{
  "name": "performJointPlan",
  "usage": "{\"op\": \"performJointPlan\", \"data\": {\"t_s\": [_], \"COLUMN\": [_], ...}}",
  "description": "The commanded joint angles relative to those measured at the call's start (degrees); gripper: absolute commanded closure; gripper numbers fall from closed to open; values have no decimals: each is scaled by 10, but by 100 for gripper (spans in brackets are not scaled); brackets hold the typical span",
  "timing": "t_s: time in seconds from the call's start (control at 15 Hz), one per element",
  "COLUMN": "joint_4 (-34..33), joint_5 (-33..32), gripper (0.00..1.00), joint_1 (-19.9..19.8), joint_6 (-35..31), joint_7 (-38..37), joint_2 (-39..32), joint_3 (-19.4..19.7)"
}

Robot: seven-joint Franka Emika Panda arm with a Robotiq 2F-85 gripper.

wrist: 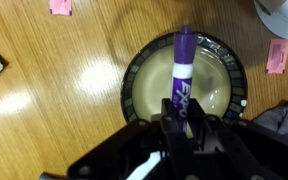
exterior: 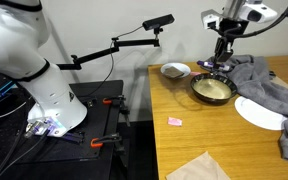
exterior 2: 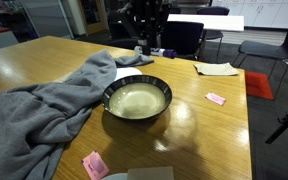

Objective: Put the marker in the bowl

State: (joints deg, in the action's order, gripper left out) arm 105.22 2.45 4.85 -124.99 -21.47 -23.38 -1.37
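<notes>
I should let go of the marker near the middle of the dark-rimmed bowl (exterior: 212, 91) (wrist: 180, 84), so it lies flat on the bowl's pale bottom.
In the wrist view my gripper (wrist: 176, 125) is shut on the marker (wrist: 180, 65), which shows a purple barrel with white lettering. The marker points out over the pale inside of the dark-rimmed bowl (wrist: 129, 95), straight below. In both exterior views the gripper (exterior: 221, 62) (exterior 2: 147, 44) hangs above the bowl (exterior: 211, 90) (exterior 2: 137, 100), clear of its rim. The marker can be seen in both exterior views. The bowl looks empty.
A grey cloth (exterior: 266, 85) (exterior 2: 34, 110) lies beside the bowl, partly over a white plate (exterior: 259, 113). A smaller white bowl (exterior: 175, 70) stands close by. Pink notes (exterior: 175, 121) (exterior 2: 216, 99) (wrist: 276, 57) and a tan paper (exterior: 199, 168) lie on the wooden table.
</notes>
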Motion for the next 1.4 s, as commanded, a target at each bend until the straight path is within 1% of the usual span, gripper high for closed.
{"op": "performJointPlan", "data": {"t_s": [0.0,0.07,0.27,0.47,0.93,1.0,1.07,1.33], "joint_4": [22,26,39,39,40,40,41,47], "joint_5": [6,3,-20,-39,-50,-50,-48,-42], "gripper": [95,95,95,95,95,57,54,26], "joint_1": [11,15,33,47,62,65,67,72], "joint_6": [-27,-37,-93,-140,-226,-233,-240,-244], "joint_7": [10,7,-10,-22,-19,-21,-20,-21], "joint_2": [-1,-4,-20,-44,-86,-90,-93,-93], "joint_3": [-3,-3,5,14,36,39,41,45]}}
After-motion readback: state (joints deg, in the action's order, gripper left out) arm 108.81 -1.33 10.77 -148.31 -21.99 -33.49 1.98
